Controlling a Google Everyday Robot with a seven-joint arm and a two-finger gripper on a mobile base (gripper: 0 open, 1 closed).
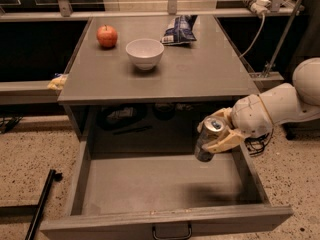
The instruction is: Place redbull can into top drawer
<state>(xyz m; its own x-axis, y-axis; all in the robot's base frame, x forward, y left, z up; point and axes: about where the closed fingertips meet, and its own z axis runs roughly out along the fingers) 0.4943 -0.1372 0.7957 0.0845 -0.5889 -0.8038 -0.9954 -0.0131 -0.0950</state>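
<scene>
Next, I release the redbull can, now hanging above the open drawer, on the drawer's grey bottom point(206, 167), toward the side nearest my arm.
The redbull can point(207, 138) is a slim silver and blue can, held tilted in my gripper point(218, 135) above the right part of the open top drawer point(155, 184). The gripper's cream fingers point(225, 142) are shut around the can. The can hangs just inside the drawer's right wall, a little above the flat grey floor. The drawer is pulled out wide, with a dark handle point(171, 231) on its front. My white arm point(280, 106) reaches in from the right.
On the grey table top point(200, 69) stand a white bowl point(144, 53), a red apple point(107, 36) and a blue and white snack bag point(179, 30). A black pole point(41, 203) lies on the floor at left. Cables hang at right.
</scene>
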